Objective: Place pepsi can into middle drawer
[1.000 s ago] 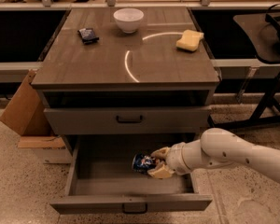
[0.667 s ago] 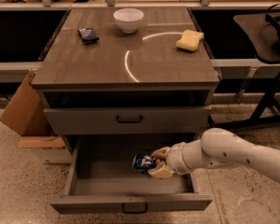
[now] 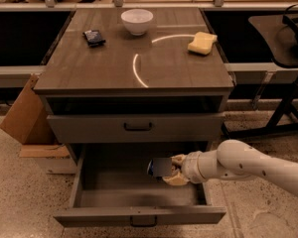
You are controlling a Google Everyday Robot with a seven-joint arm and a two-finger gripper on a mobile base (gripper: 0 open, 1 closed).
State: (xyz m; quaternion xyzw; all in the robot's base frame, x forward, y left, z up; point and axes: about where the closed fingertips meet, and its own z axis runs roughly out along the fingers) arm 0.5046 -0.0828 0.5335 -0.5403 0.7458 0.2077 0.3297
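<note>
My gripper will release the pepsi can on the grey bottom toward the back of the open middle drawer point(image 3: 168, 162).
The pepsi can point(image 3: 160, 167), blue with a silver end, lies on its side in my gripper point(image 3: 172, 169), which is shut on it inside the open middle drawer point(image 3: 139, 198). The can hangs a little above the grey drawer floor, right of centre. My white arm point(image 3: 248, 165) reaches in from the right over the drawer's right wall. The drawer is pulled well out, with its small dark handle point(image 3: 143, 222) at the front.
A shallower shut drawer front with a black handle point(image 3: 137, 127) sits above. On the cabinet top are a white bowl point(image 3: 137, 21), a dark packet point(image 3: 94, 37) and a yellow sponge point(image 3: 202, 42). A cardboard box point(image 3: 25, 118) stands left, a black stand point(image 3: 283, 98) right.
The can appears mostly as a flat grey square in the gripper, showing less of its markings. The arm has moved a little right and back, and the drawer holds the same place.
</note>
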